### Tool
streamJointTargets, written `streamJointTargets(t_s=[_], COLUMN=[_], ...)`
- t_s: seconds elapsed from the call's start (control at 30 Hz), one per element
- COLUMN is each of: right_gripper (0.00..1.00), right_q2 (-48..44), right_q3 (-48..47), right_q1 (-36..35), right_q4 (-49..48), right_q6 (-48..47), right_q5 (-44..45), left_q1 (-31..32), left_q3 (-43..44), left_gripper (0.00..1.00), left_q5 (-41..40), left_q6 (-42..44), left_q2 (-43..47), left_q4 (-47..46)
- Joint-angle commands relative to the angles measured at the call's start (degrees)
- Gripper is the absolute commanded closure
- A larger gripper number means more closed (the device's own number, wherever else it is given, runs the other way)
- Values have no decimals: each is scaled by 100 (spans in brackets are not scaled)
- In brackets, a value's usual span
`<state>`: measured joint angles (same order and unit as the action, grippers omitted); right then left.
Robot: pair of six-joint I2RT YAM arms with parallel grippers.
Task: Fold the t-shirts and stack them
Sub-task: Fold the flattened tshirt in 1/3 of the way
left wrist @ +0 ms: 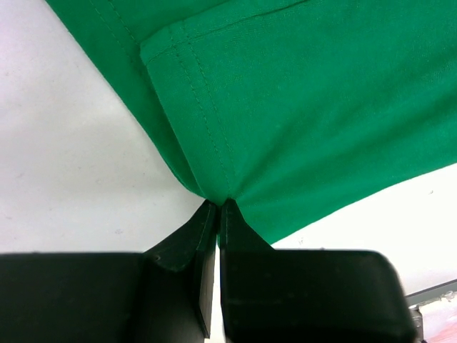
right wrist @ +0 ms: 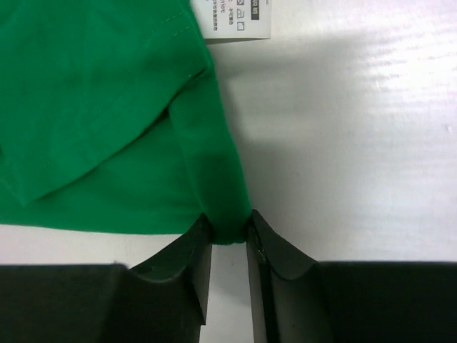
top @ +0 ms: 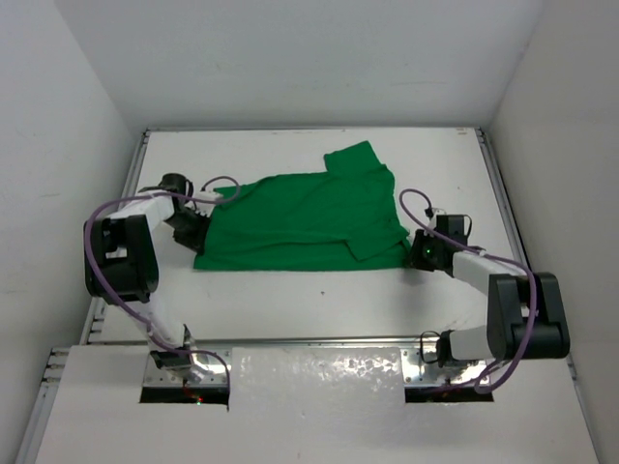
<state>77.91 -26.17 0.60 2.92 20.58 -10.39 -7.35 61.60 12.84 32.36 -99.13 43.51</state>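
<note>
The t-shirt's sleeve pokes out at the back, so after pulling the t-shirt's near edge closer, the right gripper next grabs the sleeve and the left gripper the t-shirt's far corner point(top: 225, 193).
A bright green t-shirt point(top: 309, 217) lies spread on the white table, folded partly over itself, one sleeve sticking out at the back. My left gripper point(top: 193, 230) is at the shirt's left edge and is shut on a pinch of the green cloth point(left wrist: 285, 107), its fingertips point(left wrist: 230, 213) closed tight on the hem. My right gripper point(top: 418, 253) is at the shirt's right corner and is shut on a bunched fold of the shirt point(right wrist: 107, 107) between its fingers point(right wrist: 264, 232). A white care label point(right wrist: 235, 18) shows at the top of the right wrist view.
The white table point(top: 290, 300) is enclosed by white walls left, back and right. A metal rail point(top: 309, 340) runs along the near edge by the arm bases. Purple cables point(top: 106, 217) loop off both arms.
</note>
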Motion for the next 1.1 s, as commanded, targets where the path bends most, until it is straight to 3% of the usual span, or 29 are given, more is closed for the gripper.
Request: streamJointTargets(t_s=[0.0,0.07,0.33,0.5,0.7,0.97,1.07], right_gripper=[84,100,100,100,100,100,92], right_q2=[198,102,-934,-1288,-1567,-1885,-1727], right_q3=[-169,-134,-335,-204,480,297,279], right_q1=[-16,-16,89,81,-16,-16,-16], right_q4=[-468,-319,1498,1939,2238,3355,3610], right_q6=[-177,-177,-721,-705,-81,1017,1387], right_q5=[11,107,1468,1357,1127,1979,2120], left_q1=[-64,-64,-345,-346,-354,-346,-346], left_q3=[185,203,597,529,-341,-1098,-1229], left_gripper=[100,100,100,100,100,100,100], left_q5=[-54,-132,-493,-415,-422,-862,-915], left_q6=[60,60,262,341,587,552,596], left_q2=[-53,-45,96,386,667,1246,1361], left_q4=[-26,-26,377,676,800,888,914])
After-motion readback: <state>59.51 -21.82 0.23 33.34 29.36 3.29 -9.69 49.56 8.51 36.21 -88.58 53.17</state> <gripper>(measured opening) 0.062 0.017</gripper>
